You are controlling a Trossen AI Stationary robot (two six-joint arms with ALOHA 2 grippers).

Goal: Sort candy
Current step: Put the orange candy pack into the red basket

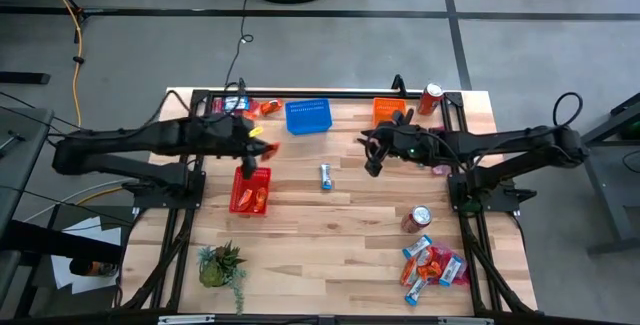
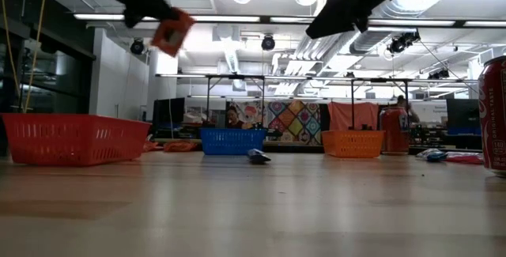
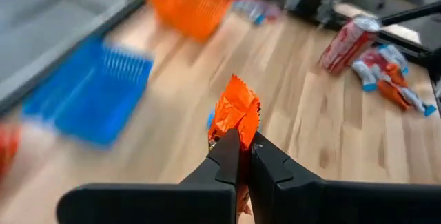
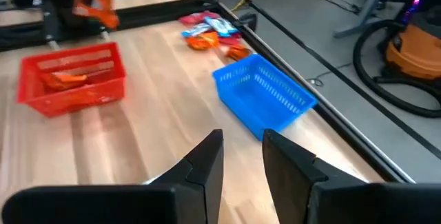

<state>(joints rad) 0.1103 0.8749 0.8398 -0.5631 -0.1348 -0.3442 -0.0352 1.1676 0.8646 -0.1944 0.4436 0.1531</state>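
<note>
The robot's left gripper needs to release the orange candy, now high above the table, in the red basket (image 1: 251, 193), among the candies inside the basket.
My left gripper (image 1: 266, 148) hangs high above the table, just beyond the red basket (image 1: 250, 191), shut on an orange candy (image 3: 236, 112). The same candy (image 2: 172, 32) shows in the low view well above the table top. My right gripper (image 4: 241, 151) stands open with nothing between its fingers, raised over the table's right middle (image 1: 370, 152). A blue-and-white candy (image 1: 326, 175) lies flat on the wood between the two grippers. The red basket holds a few candies (image 4: 67, 79). My left gripper pinches the orange candy by its lower end (image 3: 234, 136) between its two fingers. The rest of the wrapper sticks out crumpled past the fingertips. The fingers slant downward, coming from the table's left. The candy is lifted clear of the table.
A blue basket (image 1: 308, 115) and an orange basket (image 1: 390, 110) stand at the far edge. Loose candy lies at the far left (image 1: 240, 105) and in a pile at the near right (image 1: 430, 265). Red cans (image 1: 417, 218) (image 1: 430, 97) and a small plant (image 1: 222, 263) also stand on the table.
</note>
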